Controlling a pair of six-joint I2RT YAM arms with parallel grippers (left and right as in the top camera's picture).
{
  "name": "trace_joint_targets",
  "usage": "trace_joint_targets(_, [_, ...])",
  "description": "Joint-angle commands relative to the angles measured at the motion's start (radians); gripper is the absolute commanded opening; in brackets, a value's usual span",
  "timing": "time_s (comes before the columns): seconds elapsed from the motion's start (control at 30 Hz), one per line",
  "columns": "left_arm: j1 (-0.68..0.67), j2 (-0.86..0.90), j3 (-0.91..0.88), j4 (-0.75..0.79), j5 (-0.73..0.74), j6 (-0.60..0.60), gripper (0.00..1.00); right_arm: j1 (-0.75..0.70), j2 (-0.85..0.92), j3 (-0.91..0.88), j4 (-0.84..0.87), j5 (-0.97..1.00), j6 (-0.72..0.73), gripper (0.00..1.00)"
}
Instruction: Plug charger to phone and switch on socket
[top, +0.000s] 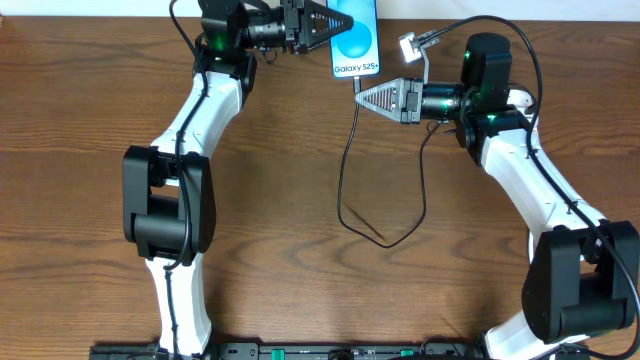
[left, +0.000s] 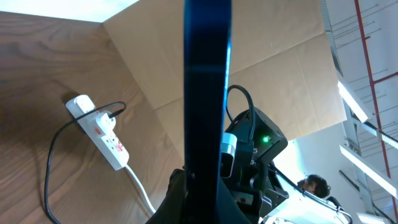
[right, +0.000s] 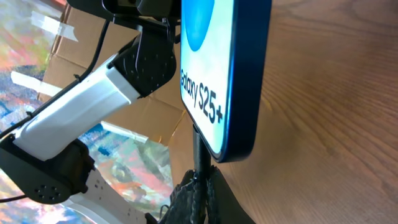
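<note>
Next, my left gripper lets go of the phone on the bare table (top: 343, 147) between my arms, with the cable still plugged into the phone's bottom end.
My left gripper (top: 328, 24) is shut on the phone (top: 356, 42), a black-framed slab with a cyan screen reading "Galaxy S25+", at the table's far edge. In the left wrist view the phone (left: 207, 81) stands edge-on, rising out of the gripper (left: 205, 190). My right gripper (top: 361, 97) sits just below the phone's lower edge, shut on the charger (top: 342, 190), a thin black cable that loops across the table. Seen from the right wrist, the cable's plug (right: 199, 146) runs up from the gripper (right: 200, 182) to the bottom edge of the phone (right: 227, 68). The white socket (left: 101, 130) lies on the table with a white plug in it, a black cable running from the plug.
A brown cardboard sheet (left: 186, 68) stands along the table's right side. The socket (top: 408, 46) is well to the right of the phone, near the right arm (top: 485, 95). The socket's white cord (left: 142, 190) trails off it.
</note>
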Motion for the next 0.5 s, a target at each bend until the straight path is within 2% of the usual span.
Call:
trace_joint_targets(0.0, [-0.007,-0.033,0.013,0.01,0.037,-0.009,0.07,-0.008,0.0,0.016,0.015,0.062,-0.001,0.01])
trace_joint_targets(0.2, [-0.007,-0.033,0.013,0.01,0.037,-0.009,0.07,-0.008,0.0,0.016,0.023,0.095,-0.002,0.03])
trace_joint_targets(0.23, [-0.007,-0.033,0.013,0.01,0.037,-0.009,0.07,-0.008,0.0,0.016,0.023,0.101,-0.002,0.09])
trace_joint_targets(0.4, [-0.007,-0.033,0.012,0.009,0.036,0.005,0.07,-0.008,0.0,0.016,0.022,0.102,-0.005,0.52])
trace_joint_targets(0.47, [-0.006,-0.033,0.012,0.009,0.029,0.014,0.07,-0.008,0.0,0.016,0.021,0.102,-0.005,0.74])
